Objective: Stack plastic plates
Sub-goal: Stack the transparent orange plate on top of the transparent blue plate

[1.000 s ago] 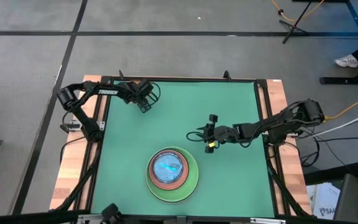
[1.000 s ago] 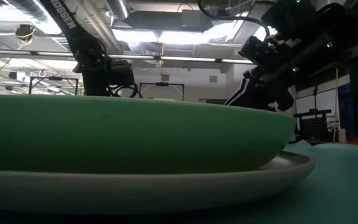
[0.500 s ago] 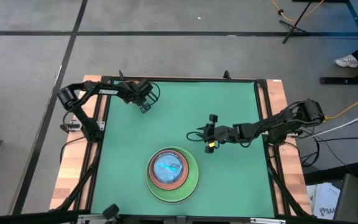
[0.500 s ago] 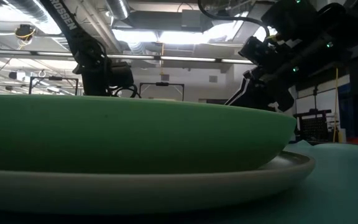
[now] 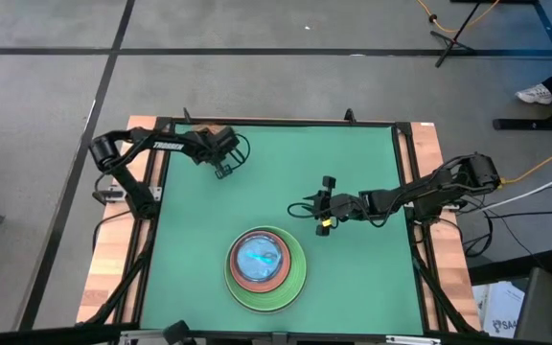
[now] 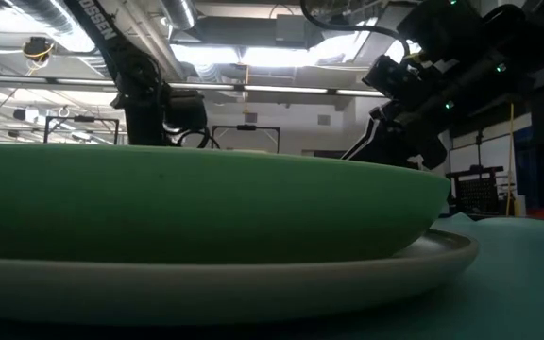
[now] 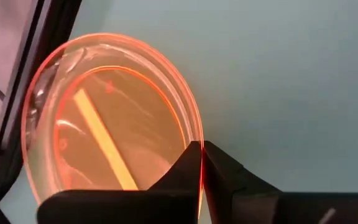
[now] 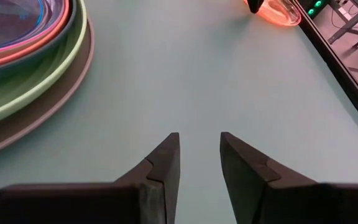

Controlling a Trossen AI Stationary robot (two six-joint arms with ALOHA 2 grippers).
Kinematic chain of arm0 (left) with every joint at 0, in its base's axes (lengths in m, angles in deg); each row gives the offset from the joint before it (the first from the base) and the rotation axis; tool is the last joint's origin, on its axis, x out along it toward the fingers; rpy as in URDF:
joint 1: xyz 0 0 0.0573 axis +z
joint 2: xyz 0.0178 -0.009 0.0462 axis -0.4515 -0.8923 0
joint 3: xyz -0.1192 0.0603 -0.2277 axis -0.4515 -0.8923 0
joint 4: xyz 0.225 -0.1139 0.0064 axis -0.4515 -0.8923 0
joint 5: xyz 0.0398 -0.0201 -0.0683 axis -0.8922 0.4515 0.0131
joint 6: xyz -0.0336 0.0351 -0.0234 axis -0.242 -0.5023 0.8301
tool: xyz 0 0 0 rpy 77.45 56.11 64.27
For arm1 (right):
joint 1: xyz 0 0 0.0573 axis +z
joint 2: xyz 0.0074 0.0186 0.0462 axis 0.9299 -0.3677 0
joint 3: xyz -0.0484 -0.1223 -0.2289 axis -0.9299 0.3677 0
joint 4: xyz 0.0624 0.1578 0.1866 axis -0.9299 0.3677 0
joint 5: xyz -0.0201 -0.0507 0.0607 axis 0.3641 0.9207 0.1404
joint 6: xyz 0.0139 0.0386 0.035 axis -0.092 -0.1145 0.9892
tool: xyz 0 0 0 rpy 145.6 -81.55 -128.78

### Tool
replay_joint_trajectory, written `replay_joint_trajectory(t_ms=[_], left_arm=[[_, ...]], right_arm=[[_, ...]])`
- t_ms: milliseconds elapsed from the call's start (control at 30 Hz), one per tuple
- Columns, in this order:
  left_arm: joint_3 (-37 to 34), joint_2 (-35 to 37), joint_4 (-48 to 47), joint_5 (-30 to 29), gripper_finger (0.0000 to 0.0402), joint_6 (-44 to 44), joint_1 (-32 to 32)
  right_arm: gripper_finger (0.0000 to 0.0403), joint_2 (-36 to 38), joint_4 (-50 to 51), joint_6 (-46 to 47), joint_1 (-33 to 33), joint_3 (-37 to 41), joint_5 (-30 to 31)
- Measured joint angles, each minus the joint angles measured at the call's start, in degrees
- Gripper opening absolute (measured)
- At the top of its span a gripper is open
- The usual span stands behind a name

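Note:
I should let go of the orange plate with my left gripper on the cyan plate (image 5: 259, 259), inside the salmon rim on top of the stack.
A stack of plastic plates (image 5: 264, 268) sits near the table's front middle: a grey-white plate (image 6: 253, 281) at the bottom, a light green one (image 6: 206, 203) on it, then smaller salmon and cyan ones (image 8: 17, 31). A translucent orange plate (image 7: 104, 118) lies at the far left of the table. My left gripper (image 5: 221, 167) is shut on it. My right gripper (image 8: 199, 138) hovers open over the green mat right of the middle, with nothing between its fingers. My left gripper pinches the orange plate's rim (image 7: 197, 140) between its two fingers, one finger inside the plate and one outside. In the right wrist view the plate (image 8: 277, 11) looks to be low on the mat; whether it is lifted I cannot tell.
Green mat (image 5: 286, 153) lies bare between the orange plate and the stack. A black frame rail (image 5: 276, 123) runs along the table's far edge, close behind the left gripper. Cables hang by the right arm (image 5: 429, 192).
My left gripper has shut on the orange plate's rim at the far left and has shifted a little toward the table's near edge. The right arm and the stack have stayed where they were.

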Motion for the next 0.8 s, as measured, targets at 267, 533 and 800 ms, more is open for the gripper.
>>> replay_joint_trajectory(t_ms=[267, 533, 800], left_arm=[[0.0, 6.9, -0.8, -1.0, 0.0004, 0.1, -7.5], [0.0, 15.3, -1.2, 2.5, 0.0002, -0.4, -18.8], [0.0, 18.9, -0.4, 3.7, 0.0007, 0.1, -30.9]], right_arm=[[0.0106, 0.0, 0.0, 0.0, 0.0, 0.0, 0.0], [0.0106, 0.0, 0.0, 1.0, 0.0, 0.0, 0.0], [0.0106, 0.0, 0.0, 1.1, 0.0, 0.0, 0.0]])
